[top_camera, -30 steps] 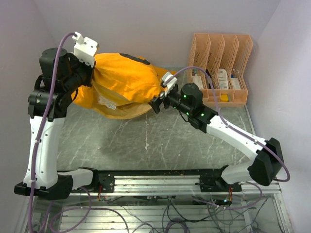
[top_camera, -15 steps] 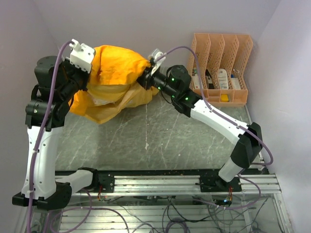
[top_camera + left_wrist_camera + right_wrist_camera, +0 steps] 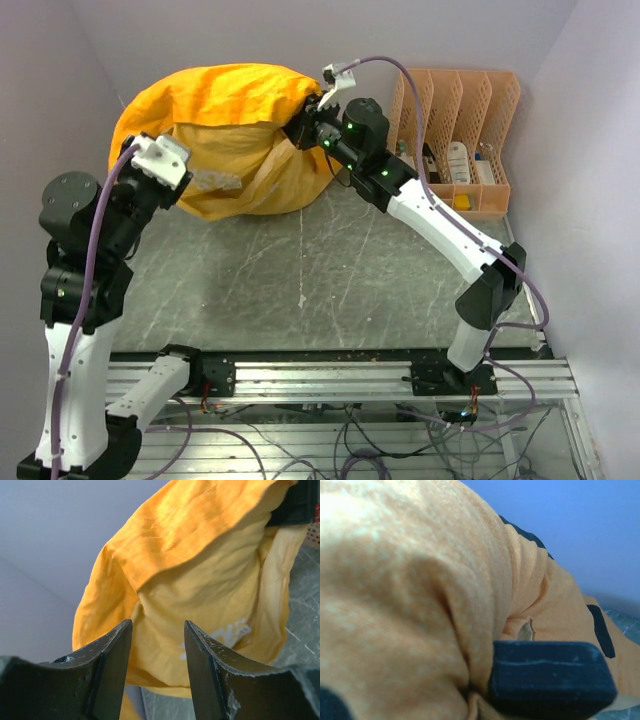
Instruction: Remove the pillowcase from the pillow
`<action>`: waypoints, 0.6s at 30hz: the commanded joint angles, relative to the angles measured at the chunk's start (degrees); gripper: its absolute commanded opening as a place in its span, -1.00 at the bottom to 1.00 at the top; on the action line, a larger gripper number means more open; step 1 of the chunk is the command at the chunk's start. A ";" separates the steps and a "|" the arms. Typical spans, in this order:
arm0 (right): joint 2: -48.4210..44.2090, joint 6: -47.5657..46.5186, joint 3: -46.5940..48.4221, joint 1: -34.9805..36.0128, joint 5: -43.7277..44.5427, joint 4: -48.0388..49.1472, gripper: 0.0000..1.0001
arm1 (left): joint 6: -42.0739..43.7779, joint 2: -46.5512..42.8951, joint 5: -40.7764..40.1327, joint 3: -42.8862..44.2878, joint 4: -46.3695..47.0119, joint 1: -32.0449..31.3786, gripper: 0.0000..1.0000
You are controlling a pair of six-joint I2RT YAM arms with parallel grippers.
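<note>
The paler side of the pillowcase hangs shut over the pillow, so next my left gripper grabs the pillowcase's edge (image 3: 142, 584) at its white print and holds it open.
The orange-yellow pillowcase (image 3: 225, 135) bulges in a big lump at the back of the table, its open paler side hanging down toward the front. My right gripper (image 3: 302, 127) is shut on a fold at its upper right edge; in the right wrist view one dark finger (image 3: 550, 677) presses into the pillowcase (image 3: 410, 590), which shows black print patches. My left gripper (image 3: 157, 670) stands open a short way in front of the pillowcase (image 3: 200, 575), with nothing between its fingers. In the top view the left gripper (image 3: 180, 188) is at the cloth's lower left. The pillow is hidden inside the cover.
A peach file organizer (image 3: 455, 140) with small items stands at the back right, close behind my right arm. Walls close in at the left, back and right. The grey marbled tabletop (image 3: 330, 280) lies in front of the bundle, with the arms' rail (image 3: 330, 365) at the near edge.
The right gripper closed on the pillowcase's right edge and carried it up and back. The left gripper opened, let go of the cloth and drew back toward the near left.
</note>
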 commanded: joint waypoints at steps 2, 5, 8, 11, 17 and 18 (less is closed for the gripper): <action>0.45 6.30 4.09 -0.08 4.31 1.31 -1.00 | 3.54 -6.09 9.04 -7.13 9.44 -0.27 0.16; 2.31 7.06 7.57 -0.13 1.85 -1.15 -1.00 | 10.40 -8.98 14.31 -12.23 6.65 -0.27 0.19; 2.36 8.64 8.08 -0.17 -1.44 -0.49 -1.00 | 18.00 -8.88 14.69 -15.77 0.09 -0.27 0.17; 1.83 9.89 8.07 -0.14 -3.20 -0.02 -1.00 | 22.51 -7.26 10.18 -19.74 0.13 -0.27 0.16; 0.53 13.01 6.63 -0.01 -6.32 1.51 -1.00 | 25.62 -5.72 3.49 -26.55 10.37 -0.27 0.23; 0.39 13.37 6.35 -0.08 -6.70 1.90 -1.00 | 26.43 -5.87 3.27 -27.69 11.41 -0.27 0.23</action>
